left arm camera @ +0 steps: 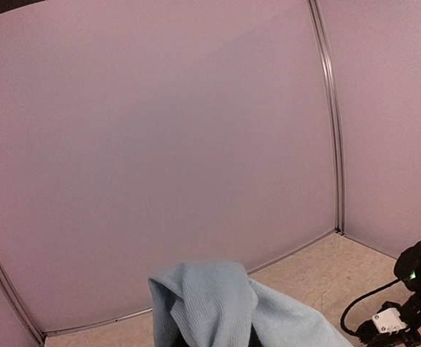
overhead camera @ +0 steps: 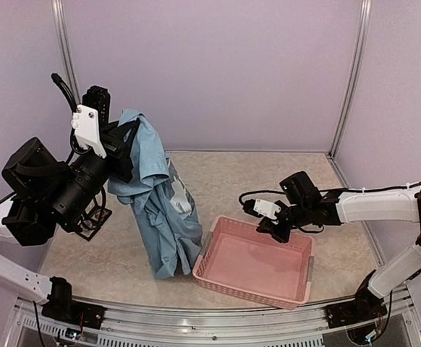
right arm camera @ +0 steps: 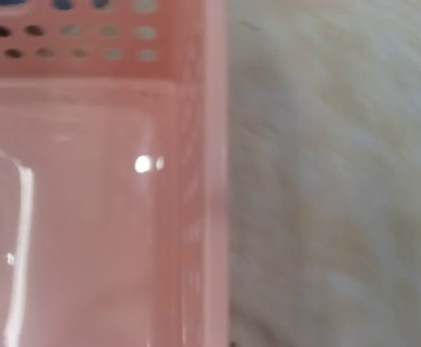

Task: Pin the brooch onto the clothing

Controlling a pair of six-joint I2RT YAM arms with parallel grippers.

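My right gripper has the pink basket to put down. It will let go of it in the far table corner on its own side [overhead camera: 316, 171].
The light blue T-shirt [overhead camera: 163, 210] hangs bunched from my left gripper [overhead camera: 127, 148], which is raised high at the left and shut on its upper part. The shirt's lower end rests on the table beside the basket, and a bit of white print shows on it. In the left wrist view a fold of the shirt [left arm camera: 210, 303] covers the fingers. My right gripper [overhead camera: 275, 230] grips the far rim of the pink basket [overhead camera: 247, 293]. Its fingers do not show in the right wrist view. No brooch is visible in any view.
The pink perforated basket's rim [right arm camera: 214, 181] and glossy floor fill the right wrist view, with beige tabletop [right arm camera: 341, 181] beside it. A black wire stand [overhead camera: 91, 220] sits under the left arm. Lilac walls enclose the table.
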